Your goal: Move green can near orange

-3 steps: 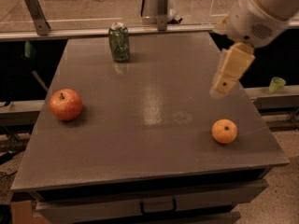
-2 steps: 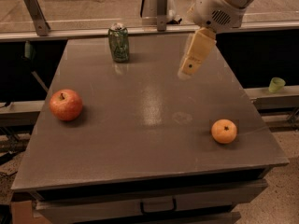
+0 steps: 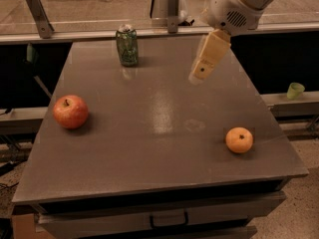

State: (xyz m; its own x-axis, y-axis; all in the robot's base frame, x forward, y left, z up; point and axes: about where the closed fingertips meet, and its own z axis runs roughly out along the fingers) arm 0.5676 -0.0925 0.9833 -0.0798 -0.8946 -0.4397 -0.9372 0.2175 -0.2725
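The green can near the far edge of the table is next for my right gripper, which should go there and close on the can's upper part [image 3: 126, 38].
The green can [image 3: 127, 46] stands upright near the far edge of the grey table [image 3: 149, 173], left of centre. The orange [image 3: 239, 140] lies near the table's front right. My open right gripper hangs above the far right part of the table, pointing down and to the left. It is to the right of the can, with a clear gap between them, and well behind the orange. It holds nothing that I can see.
A red apple [image 3: 71, 111] lies at the table's left side. A small green cup [image 3: 295, 90] sits on a ledge beyond the right edge. A rail with metal posts [image 3: 172, 4] runs behind the table.
My right gripper has moved left across the far side of the table, from above the right edge toward the can. The can, orange and apple have not moved.
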